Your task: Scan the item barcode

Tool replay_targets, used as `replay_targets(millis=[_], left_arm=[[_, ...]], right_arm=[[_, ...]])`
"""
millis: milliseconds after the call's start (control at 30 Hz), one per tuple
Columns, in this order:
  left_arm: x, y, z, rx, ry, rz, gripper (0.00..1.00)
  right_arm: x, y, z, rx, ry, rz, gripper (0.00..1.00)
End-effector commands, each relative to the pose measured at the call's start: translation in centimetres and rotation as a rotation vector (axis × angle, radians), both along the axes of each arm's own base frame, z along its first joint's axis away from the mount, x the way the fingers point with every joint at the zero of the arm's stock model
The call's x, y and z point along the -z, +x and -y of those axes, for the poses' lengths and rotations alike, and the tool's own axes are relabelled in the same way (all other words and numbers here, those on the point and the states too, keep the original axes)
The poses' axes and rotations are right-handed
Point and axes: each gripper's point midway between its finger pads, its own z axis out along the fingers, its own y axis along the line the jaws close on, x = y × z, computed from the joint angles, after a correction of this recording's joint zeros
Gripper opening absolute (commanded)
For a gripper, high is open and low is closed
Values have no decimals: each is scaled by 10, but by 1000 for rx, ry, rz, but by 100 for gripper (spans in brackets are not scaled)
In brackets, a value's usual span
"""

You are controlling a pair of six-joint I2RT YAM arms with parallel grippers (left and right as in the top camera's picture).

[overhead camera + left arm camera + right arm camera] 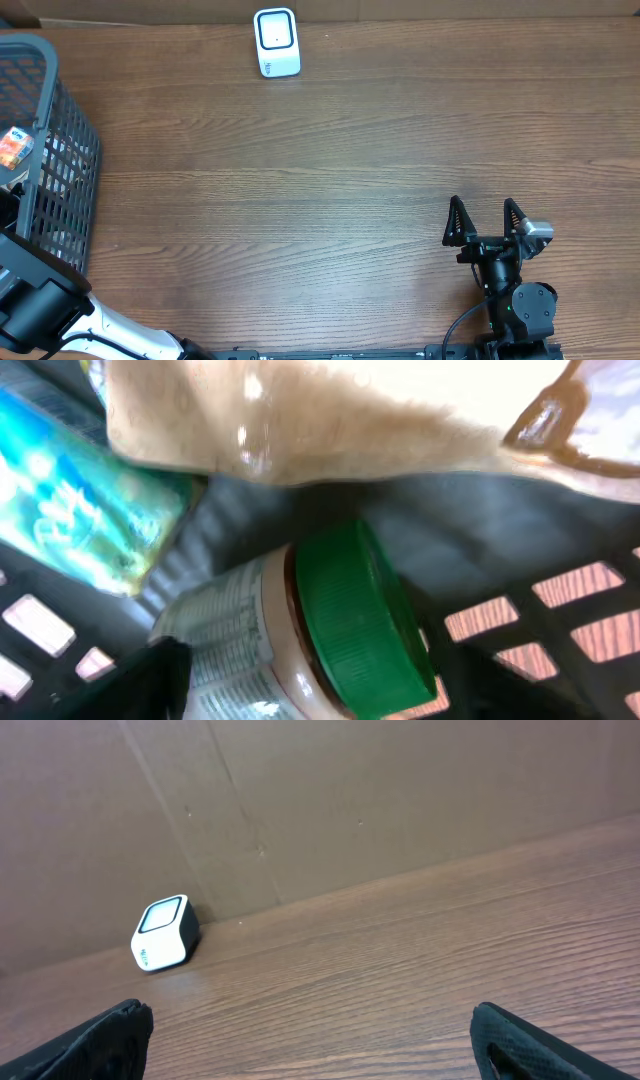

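Observation:
I need to back my left gripper away and pick up the tan, shiny bag (335, 420) first, because the jar's green lid is tight against the mesh and leaves that gripper little room.
A jar with a green lid (350, 625) and a white printed label lies tilted on the floor of the black mesh basket (60, 170). My left gripper (320, 705) is down inside the basket, open wide over the jar. Both its fingers show, the left one right beside the label. No barcode is legible. The white scanner (276, 42) stands at the table's far edge and is also in the right wrist view (163, 932). My right gripper (485, 222) rests open and empty near the front right, far from it.
A teal packet (70, 510) and a tan, shiny bag (330, 420) crowd the jar inside the basket. An orange-and-white pack (15, 148) sits by the basket's right wall. A brown cardboard wall (400, 800) stands behind the scanner.

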Motion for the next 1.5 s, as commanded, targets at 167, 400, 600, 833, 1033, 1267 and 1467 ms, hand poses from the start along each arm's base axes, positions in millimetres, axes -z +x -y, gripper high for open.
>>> replay_targets(millis=[167, 400, 600, 833, 1033, 1267, 1467], left_arm=[[5, -7, 15, 12, -62, -39, 90], [5, -8, 10, 14, -38, -48, 56], [5, -7, 8, 14, -24, -47, 27], [5, -7, 7, 14, -24, -46, 4], [1, -5, 7, -2, -24, -39, 4], [-43, 11, -6, -39, 24, 28, 4], [-65, 19, -5, -47, 21, 77, 4]], right_arm=[[2, 0, 2, 9, -1, 2, 100], [2, 0, 2, 9, -1, 2, 100], [2, 0, 2, 9, -1, 2, 100], [2, 0, 2, 9, -1, 2, 100], [2, 0, 2, 9, -1, 2, 100], [2, 0, 2, 9, -1, 2, 100], [2, 0, 2, 9, -1, 2, 100]])
